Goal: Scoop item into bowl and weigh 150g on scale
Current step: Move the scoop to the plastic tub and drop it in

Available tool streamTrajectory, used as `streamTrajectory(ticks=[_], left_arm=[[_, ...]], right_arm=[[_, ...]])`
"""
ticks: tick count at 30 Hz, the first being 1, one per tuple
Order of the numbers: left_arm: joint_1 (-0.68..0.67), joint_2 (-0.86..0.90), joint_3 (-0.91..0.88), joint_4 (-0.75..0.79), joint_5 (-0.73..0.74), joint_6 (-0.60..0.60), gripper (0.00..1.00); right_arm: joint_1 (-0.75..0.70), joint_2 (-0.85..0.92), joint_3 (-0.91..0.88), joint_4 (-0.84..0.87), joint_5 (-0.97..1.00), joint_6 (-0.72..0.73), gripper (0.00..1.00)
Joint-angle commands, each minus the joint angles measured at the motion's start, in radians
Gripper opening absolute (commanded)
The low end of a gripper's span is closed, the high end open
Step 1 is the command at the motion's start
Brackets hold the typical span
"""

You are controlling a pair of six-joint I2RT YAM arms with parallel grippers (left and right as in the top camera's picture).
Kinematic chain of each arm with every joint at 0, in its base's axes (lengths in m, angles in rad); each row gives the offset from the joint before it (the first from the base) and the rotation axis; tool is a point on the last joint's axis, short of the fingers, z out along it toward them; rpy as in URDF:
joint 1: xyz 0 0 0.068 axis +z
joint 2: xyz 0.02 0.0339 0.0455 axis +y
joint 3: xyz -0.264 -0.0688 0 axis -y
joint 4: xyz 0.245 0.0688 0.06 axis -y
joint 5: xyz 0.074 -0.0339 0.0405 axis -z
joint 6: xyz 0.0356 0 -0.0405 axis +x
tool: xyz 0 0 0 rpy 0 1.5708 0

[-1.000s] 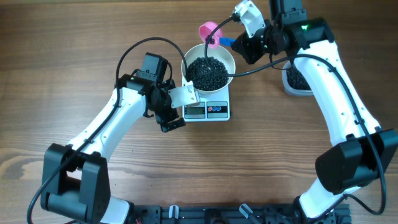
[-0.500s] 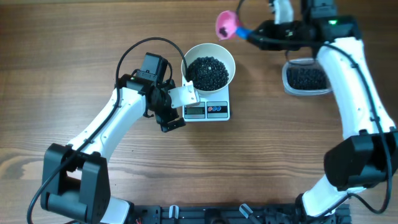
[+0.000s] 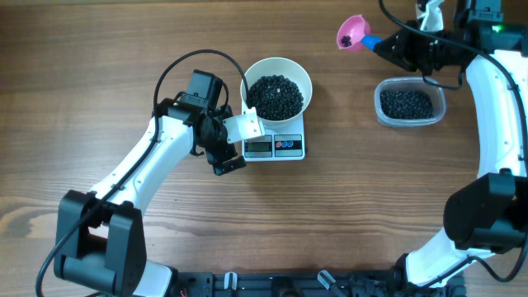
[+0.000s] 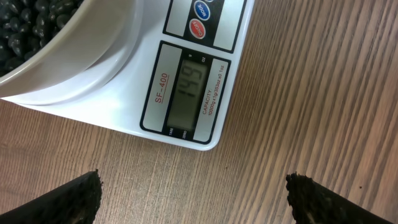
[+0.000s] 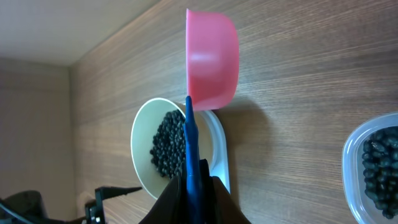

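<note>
My right gripper is going to set the pink scoop down on the black pellets in the clear plastic tub (image 3: 416, 105) (image 5: 387, 180).
The white bowl (image 3: 245, 80) stands on the scale (image 3: 275, 148) and holds a heap of the black item (image 3: 275, 96). In the left wrist view the scale's display (image 4: 186, 93) reads 149. My left gripper (image 3: 229, 157) hangs open over bare wood just left of the scale, fingertips (image 4: 81, 193) wide apart with nothing between them. At the far right my right gripper (image 3: 396, 45) is shut on the blue handle (image 5: 191, 162) of a pink scoop (image 3: 350, 33). The scoop is in the air, clear of the bowl, with a dark spot inside it.
A clear plastic tub (image 3: 381, 106) with more black pellets (image 3: 407, 102) sits on the table right of the scale, below the right gripper. Black cables loop over the left arm and near the right wrist.
My right arm has carried the pink scoop from the bowl's far rim up and to the right, toward the tub but still short of it. The left arm, bowl and scale have not moved.
</note>
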Motion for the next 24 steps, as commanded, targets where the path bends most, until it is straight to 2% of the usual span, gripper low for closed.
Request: streamTrajectory(ticks=[1,3,9,14,16,19,21,24], left_arm=[[-0.004,0.009,-0.004,0.000,0.016,0.016,1.00],[-0.004,0.009,-0.004,-0.001,0.016,0.016,1.00],[-0.004,0.009,-0.004,-0.001,0.016,0.016,1.00],[-0.004,0.009,-0.004,-0.001,0.016,0.016,1.00],[-0.004,0.009,-0.004,-0.001,0.016,0.016,1.00],[-0.004,0.009,-0.004,0.000,0.016,0.016,1.00],[-0.004,0.009,-0.004,-0.001,0.016,0.016,1.00],[-0.004,0.009,-0.004,-0.001,0.016,0.016,1.00]], right_arm=[[0.012,-0.020,0.023,0.034,-0.090,-0.043,0.04],[0.051,-0.020,0.023,0.074,-0.211,-0.116,0.04],[0.192,-0.020,0.023,0.099,-0.147,-0.164,0.04],[0.222,-0.020,0.023,0.105,-0.144,-0.156,0.04],[0.214,-0.020,0.023,0.105,-0.143,-0.125,0.04],[0.159,-0.020,0.023,0.076,-0.144,0.018,0.04],[0.094,-0.020,0.023,0.003,-0.145,0.082,0.04],[-0.015,-0.020,0.023,-0.125,-0.144,0.105,0.04]])
